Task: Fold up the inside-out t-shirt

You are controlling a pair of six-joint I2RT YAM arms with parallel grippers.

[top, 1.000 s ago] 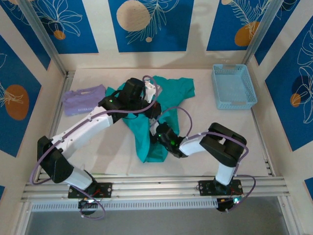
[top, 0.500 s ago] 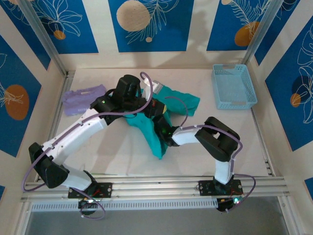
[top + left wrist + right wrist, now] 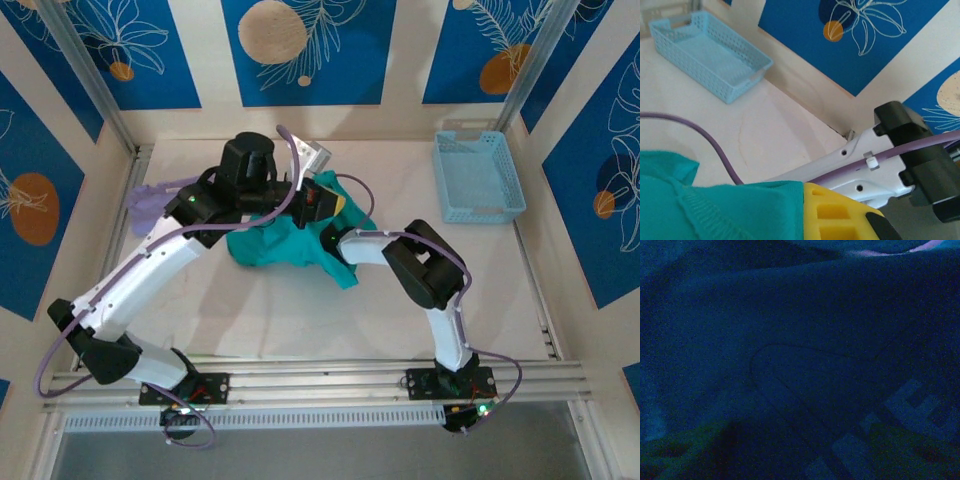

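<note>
The robot's left gripper needs to lower the teal fabric and release it on the table, at the left end of the inside-out t-shirt (image 3: 303,245).
The inside-out t-shirt (image 3: 282,246) is a bunched teal heap in the middle of the table, toward the back. My left gripper (image 3: 330,205) hangs over its far right edge, shut on a fold of the teal fabric (image 3: 725,210) that presses against its yellow finger (image 3: 840,215). My right arm (image 3: 372,245) reaches in from the right, and its gripper end is buried in the cloth. The right wrist view is dark, with cloth (image 3: 800,340) draped over the camera, so those jaws show only dimly.
A folded lavender garment (image 3: 150,200) lies at the back left, partly behind my left arm. A light blue basket (image 3: 478,175) (image 3: 710,52) stands at the back right. Bare table lies in front of the shirt and to its right.
The shirt's long front tail has been drawn back into a compact heap. My left gripper rose with the cloth. My right gripper moved away from the front edge, deeper under the shirt.
</note>
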